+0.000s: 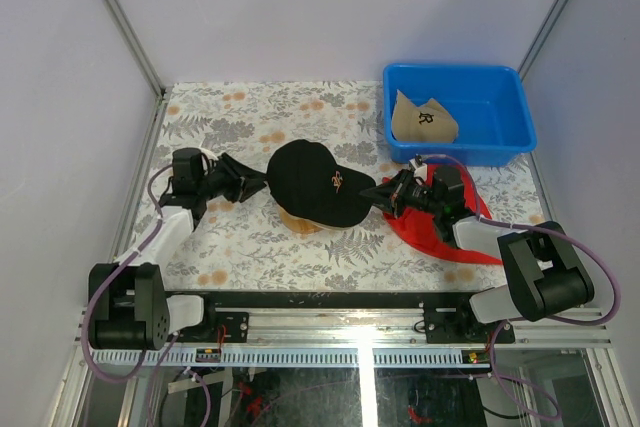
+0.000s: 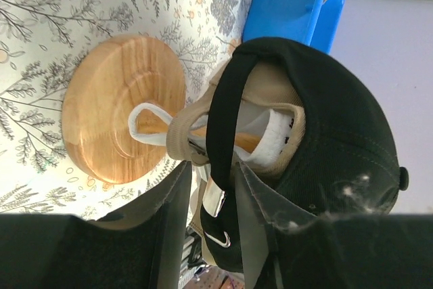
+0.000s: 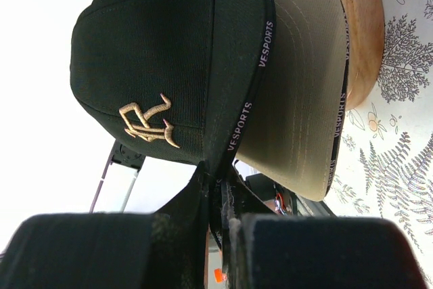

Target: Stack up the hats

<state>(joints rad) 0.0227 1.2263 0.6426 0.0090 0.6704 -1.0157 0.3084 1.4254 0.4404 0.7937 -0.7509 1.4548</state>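
The tan hat's strap sticks out behind the black rear strap, so next my left gripper grabs the black rear strap [image 2: 222,130] above its buckle and pulls it back.
The black hat with the gold logo [image 1: 315,182] sits on top of a tan hat [image 2: 270,93] and a white hat [image 2: 277,143] over the wooden stand [image 1: 297,222]. My left gripper [image 1: 262,184] is at the hat's back, its jaws opening around the black rear strap [image 2: 223,113]. My right gripper [image 1: 374,193] is shut on the front edge of the black brim [image 3: 233,65]. The left gripper [image 2: 215,174] and the right gripper [image 3: 216,174] also show in their wrist views. A second tan hat [image 1: 423,118] lies in the blue bin [image 1: 500,97].
A red cloth [image 1: 440,235] lies under my right arm, near the front right. The blue bin stands at the back right. The stand's round wooden base [image 2: 115,106] rests on the floral tablecloth [image 1: 250,112]. Frame posts stand at the back corners.
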